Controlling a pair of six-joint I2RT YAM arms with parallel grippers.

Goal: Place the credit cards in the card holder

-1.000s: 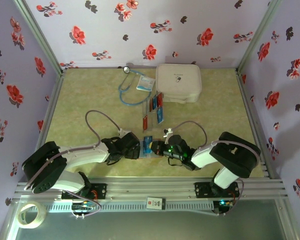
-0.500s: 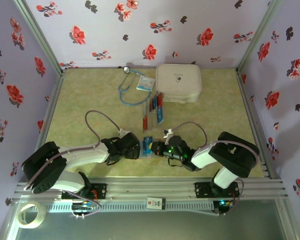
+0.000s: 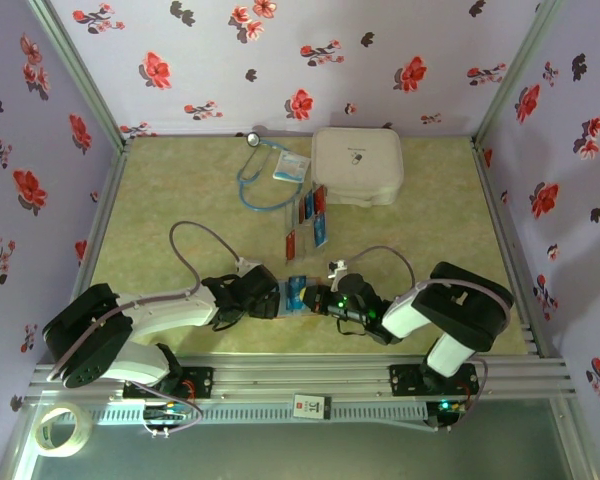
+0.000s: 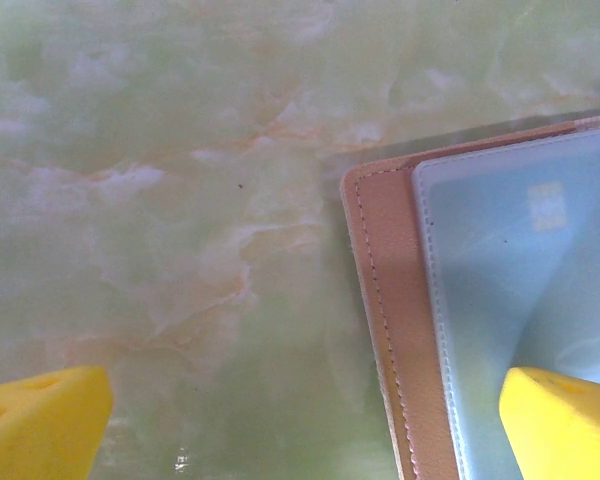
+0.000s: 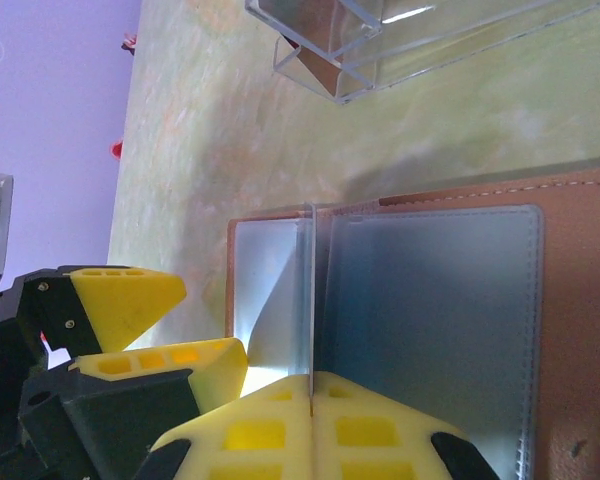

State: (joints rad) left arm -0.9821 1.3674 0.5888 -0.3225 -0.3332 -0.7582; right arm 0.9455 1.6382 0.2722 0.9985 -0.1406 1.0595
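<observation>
The blue card along the card holder's spine (image 3: 289, 302) (image 5: 308, 318), beside the sleeve near my left gripper, will be let go by my right gripper.
The tan-brown card holder (image 3: 302, 284) lies open on the table between my two grippers. In the left wrist view its stitched edge (image 4: 380, 300) frames an empty clear sleeve. My left gripper (image 4: 305, 430) is open, one yellow finger (image 4: 570, 425) over that sleeve and the other over bare table. My right gripper (image 5: 311, 400) is shut on a blue credit card, which stands on edge at the holder's spine. More blue and red-orange credit cards (image 3: 310, 210) stand in a clear tray.
The clear tray (image 5: 430, 40) sits just beyond the holder. Behind it are a large white case (image 3: 357, 165), a white-and-blue packet (image 3: 291, 167) and a blue stethoscope (image 3: 255, 178). The left gripper's fingers (image 5: 120, 300) sit close beside the right gripper.
The right gripper has edged slightly right, away from the left gripper, still shut on the upright blue card. The left arm has not visibly moved.
</observation>
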